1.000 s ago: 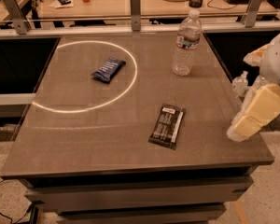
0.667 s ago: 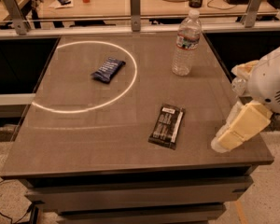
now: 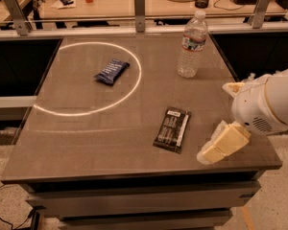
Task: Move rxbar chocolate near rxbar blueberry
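Note:
Next, the gripper moves to the rxbar chocolate's middle (image 3: 172, 129) and closes there, between the two short ends of the wrapper.
The rxbar chocolate (image 3: 172, 129) is a flat black wrapper with white lettering, lying on the grey table near its front right. The rxbar blueberry (image 3: 112, 71) is a dark blue wrapper lying at the back left, inside a ring of light. My gripper (image 3: 222, 144) hangs from the white arm at the right, just right of the chocolate bar and low over the table's front right corner. It holds nothing that I can see.
A clear water bottle (image 3: 192, 44) stands upright at the back right of the table (image 3: 86, 138). A ring of light (image 3: 62, 112) marks the table's left half. A railing and a desk with clutter run behind the table.
My arm and gripper have moved left and inward over the table's right edge, closer to the chocolate bar. The bars and the bottle have not moved.

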